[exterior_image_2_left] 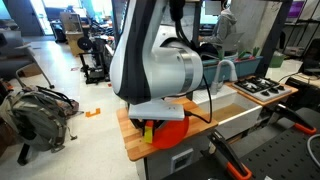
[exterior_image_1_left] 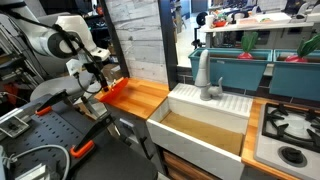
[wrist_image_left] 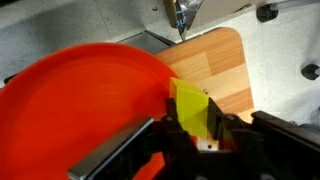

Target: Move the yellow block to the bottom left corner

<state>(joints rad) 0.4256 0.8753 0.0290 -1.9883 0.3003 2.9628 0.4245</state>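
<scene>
The robot's gripper needs to let go of the yellow block on the bare wooden counter end (exterior_image_1_left: 103, 89) (wrist_image_left: 208, 92) beside the orange-red plate.
The yellow block (wrist_image_left: 190, 108) is a small pale yellow-green cube held between the black fingers of my gripper (wrist_image_left: 192, 125), which is shut on it. In the wrist view it hangs over the edge of the orange-red plate (wrist_image_left: 80, 100), with the light-brown wooden countertop (wrist_image_left: 215, 60) and its rounded corner beyond. In an exterior view the block (exterior_image_2_left: 150, 132) shows just under the arm, above the plate (exterior_image_2_left: 170, 130). In an exterior view the gripper (exterior_image_1_left: 97, 82) is above the plate (exterior_image_1_left: 117, 88) at the counter's end.
A white sink basin (exterior_image_1_left: 200, 125) with a grey faucet (exterior_image_1_left: 205, 75) adjoins the wooden counter (exterior_image_1_left: 140, 98). A stove top (exterior_image_1_left: 290, 130) lies beyond it. A wood-plank wall panel (exterior_image_1_left: 135, 40) stands behind the counter. The faucet also shows in an exterior view (exterior_image_2_left: 225, 72).
</scene>
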